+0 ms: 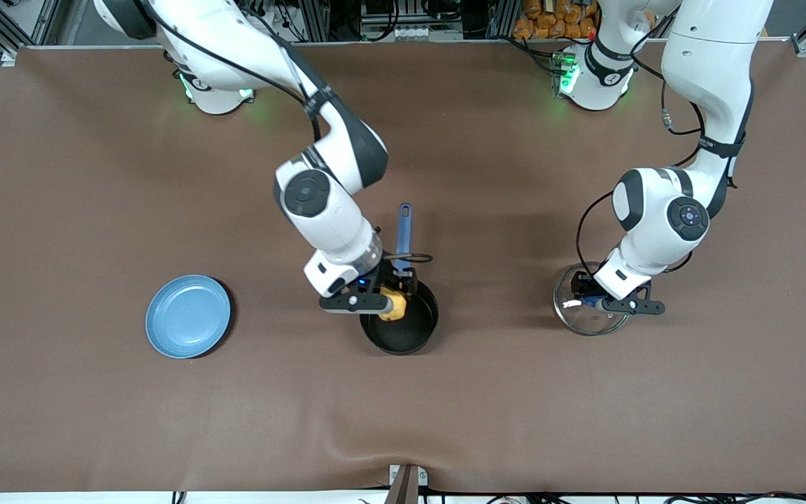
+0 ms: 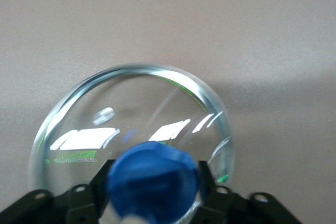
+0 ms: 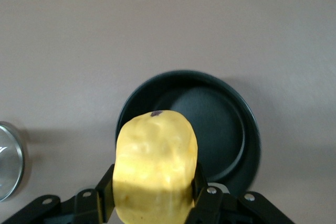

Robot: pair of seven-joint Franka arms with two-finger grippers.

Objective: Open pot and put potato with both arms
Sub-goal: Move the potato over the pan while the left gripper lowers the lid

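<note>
My right gripper needs to let go of the yellow potato inside the black pot point(image 1: 408, 332) point(image 3: 176, 109), toward the side opposite the pot's blue handle. The potato is now held over the pot's rim.
The black pot point(image 1: 403, 330) stands open near the table's middle, its blue handle point(image 1: 404, 231) pointing toward the robot bases. My right gripper point(image 1: 390, 301) is shut on the yellow potato point(image 1: 394, 306) and holds it over the pot's rim; the right wrist view shows the potato point(image 3: 156, 163) between the fingers above the empty pot point(image 3: 210, 129). My left gripper point(image 1: 595, 302) is shut on the blue knob point(image 2: 153, 179) of the glass lid point(image 1: 588, 308), toward the left arm's end of the table; the lid point(image 2: 131, 114) is low over the mat or resting on it, which one I cannot tell.
A flat light-blue plate point(image 1: 188, 316) lies toward the right arm's end of the table, level with the pot. The brown mat point(image 1: 403, 420) covers the table. The lid's edge also shows in the right wrist view point(image 3: 9, 161).
</note>
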